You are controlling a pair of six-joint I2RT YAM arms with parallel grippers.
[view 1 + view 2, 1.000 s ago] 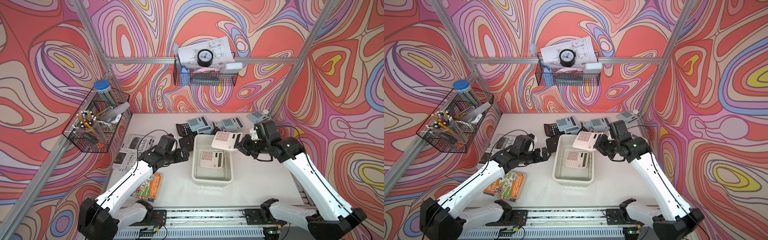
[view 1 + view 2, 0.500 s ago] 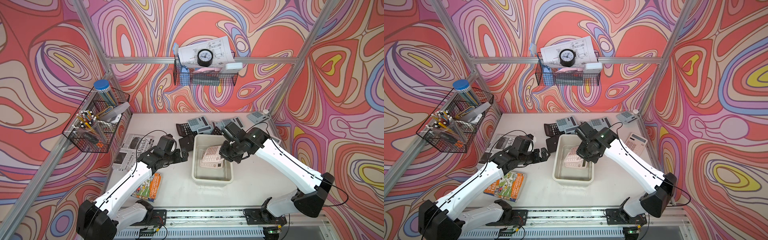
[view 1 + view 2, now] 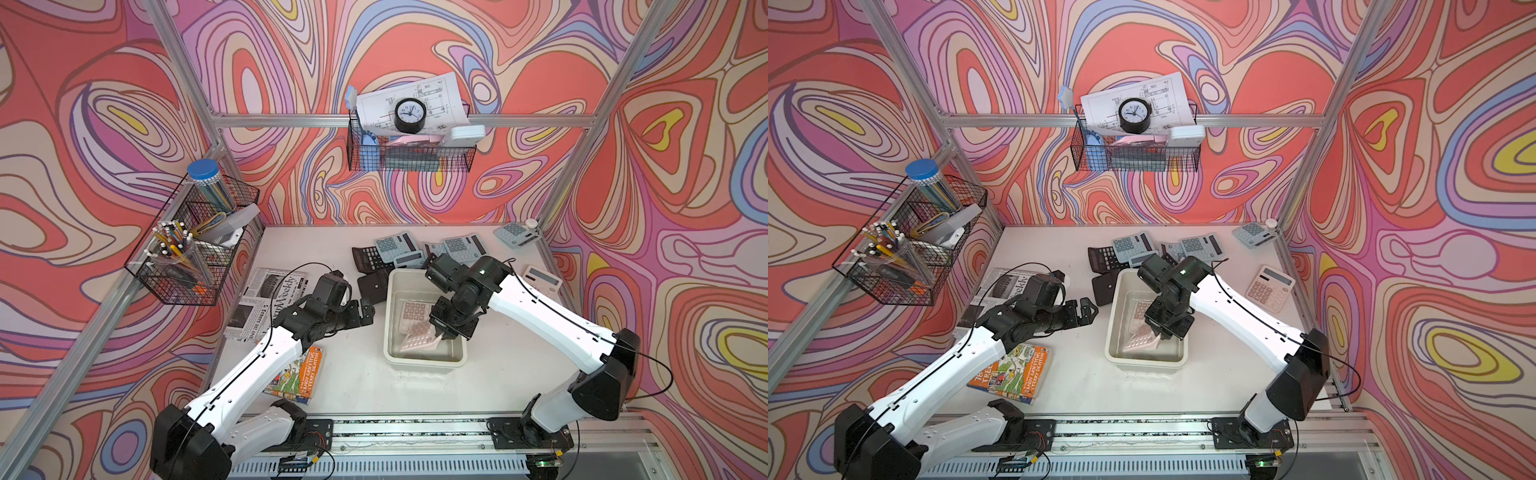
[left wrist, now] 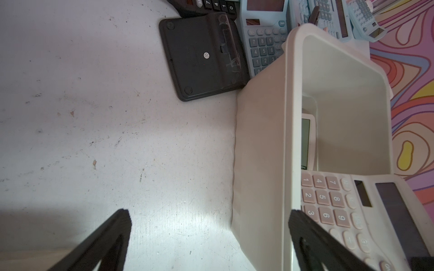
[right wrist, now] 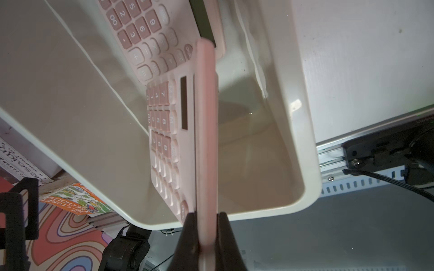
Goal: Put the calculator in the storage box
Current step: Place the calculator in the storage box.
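Observation:
My right gripper is to let go of the pink calculator on the near part of the storage box's bottom (image 3: 417,348) (image 5: 189,100), next to the second pink calculator.
The cream storage box (image 3: 424,362) (image 3: 1144,362) stands mid-table. My right gripper (image 3: 440,334) (image 3: 1158,334) reaches down into it, shut on the edge of a pink calculator (image 3: 419,338) (image 3: 1140,340) that hangs tilted over the box's near half. In the right wrist view the fingers clamp this calculator (image 5: 205,117) edge-on, right gripper (image 5: 206,215) above the box rim (image 5: 310,164). A second pink calculator (image 3: 413,311) lies flat on the box floor. My left gripper (image 3: 368,311) (image 4: 209,213) stands open and empty just left of the box wall (image 4: 287,117).
Blue calculators (image 3: 395,245) and black ones (image 3: 368,259) lie behind the box; another pink one (image 3: 542,280) lies at the right. A newspaper (image 3: 266,299) and a book (image 3: 301,372) lie under the left arm. Wire baskets (image 3: 195,249) hang on the walls.
My right arm has swung left and down, carrying the pink calculator from above the box's far right corner into the box. The left arm has stayed put.

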